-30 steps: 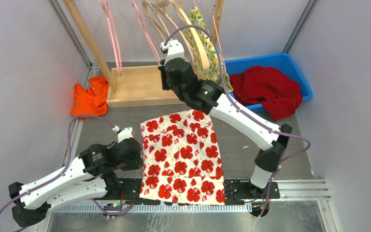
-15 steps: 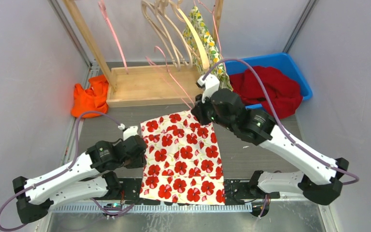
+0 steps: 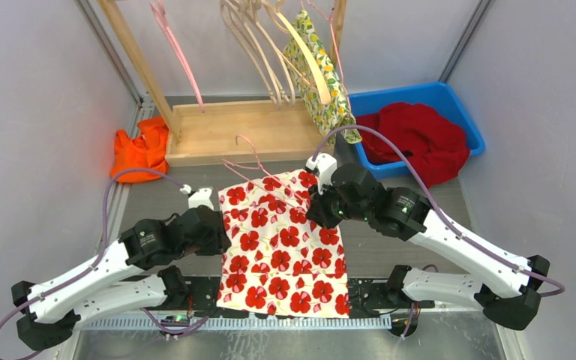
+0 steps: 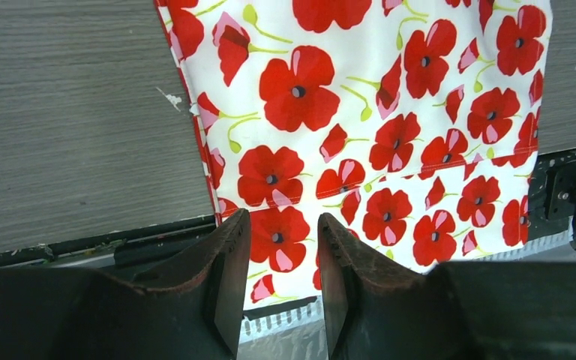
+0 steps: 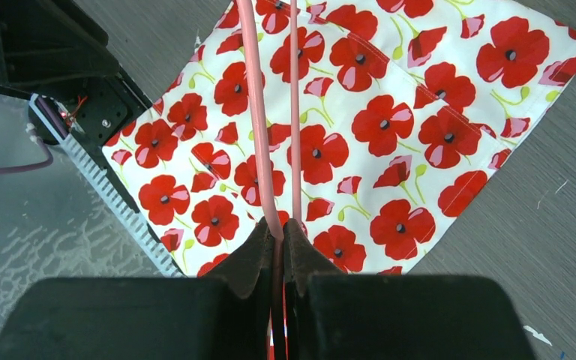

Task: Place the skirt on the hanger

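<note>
The pink hanger will pass from my right gripper to my left gripper over the poppy skirt (image 3: pixel 273 238) (image 5: pixel 278 133).
The skirt (image 3: pixel 283 240), white with red poppies, lies flat on the table, its hem hanging over the near edge. My right gripper (image 3: pixel 316 204) is shut on a thin pink hanger (image 3: pixel 259 169) held low over the skirt's upper half; its wire (image 5: pixel 259 112) runs out from between the jaws across the fabric (image 5: pixel 390 112). At the skirt's left edge my left gripper (image 3: pixel 221 240) hovers open, nothing between its fingers (image 4: pixel 229 262), the poppy cloth (image 4: pixel 360 112) showing below.
A wooden rack (image 3: pixel 229 131) at the back carries wooden hangers (image 3: pixel 270 45), a pink hanger (image 3: pixel 172 45) and a lemon-print garment (image 3: pixel 322 75). An orange cloth (image 3: pixel 141 154) lies back left. A blue bin (image 3: pixel 457 105) back right holds a red cloth (image 3: pixel 416 139).
My right arm has swung from the rack down toward the skirt, bringing the pink hanger with it. My left gripper has crept slightly forward along the skirt's left edge.
</note>
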Controlling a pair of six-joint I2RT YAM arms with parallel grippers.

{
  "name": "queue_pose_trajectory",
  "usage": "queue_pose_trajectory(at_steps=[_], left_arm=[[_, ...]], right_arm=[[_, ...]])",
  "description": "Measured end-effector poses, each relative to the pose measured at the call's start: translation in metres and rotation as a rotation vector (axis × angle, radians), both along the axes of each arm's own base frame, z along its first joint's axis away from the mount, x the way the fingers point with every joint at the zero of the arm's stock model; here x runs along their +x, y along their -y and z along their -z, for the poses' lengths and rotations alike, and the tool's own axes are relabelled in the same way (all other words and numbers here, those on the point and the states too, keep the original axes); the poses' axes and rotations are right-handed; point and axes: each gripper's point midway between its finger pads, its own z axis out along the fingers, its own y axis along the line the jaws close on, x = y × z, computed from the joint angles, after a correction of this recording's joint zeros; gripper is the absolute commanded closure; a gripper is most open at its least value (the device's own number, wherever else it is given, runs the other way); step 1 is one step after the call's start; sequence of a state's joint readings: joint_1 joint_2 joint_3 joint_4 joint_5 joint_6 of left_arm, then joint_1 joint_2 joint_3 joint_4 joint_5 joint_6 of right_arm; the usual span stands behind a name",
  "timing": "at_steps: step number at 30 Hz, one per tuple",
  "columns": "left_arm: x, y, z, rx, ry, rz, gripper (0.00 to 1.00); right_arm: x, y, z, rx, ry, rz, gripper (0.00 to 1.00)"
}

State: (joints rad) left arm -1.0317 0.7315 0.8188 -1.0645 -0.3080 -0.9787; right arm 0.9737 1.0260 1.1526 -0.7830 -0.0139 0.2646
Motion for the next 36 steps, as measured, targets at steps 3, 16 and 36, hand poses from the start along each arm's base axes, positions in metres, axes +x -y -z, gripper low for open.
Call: queue_pose_trajectory(at_steps=[3,16,36], left_arm=[[0.003,0.0,-0.002,-0.004,0.015,-0.007,0.6],[0.035,0.019,-0.012,-0.046,0.115,-0.097,0.56],[0.061,0.01,-0.062,-0.386,0.391,-0.253,0.2]], right_arm=[[-0.003,0.003,0.004,0.001,-0.004,-0.009,0.99],[-0.02,-0.004,0.029,0.003,-0.072,-0.088,0.99],[-0.04,-0.001,0.035,0.069,-0.167,-0.092,0.99]])
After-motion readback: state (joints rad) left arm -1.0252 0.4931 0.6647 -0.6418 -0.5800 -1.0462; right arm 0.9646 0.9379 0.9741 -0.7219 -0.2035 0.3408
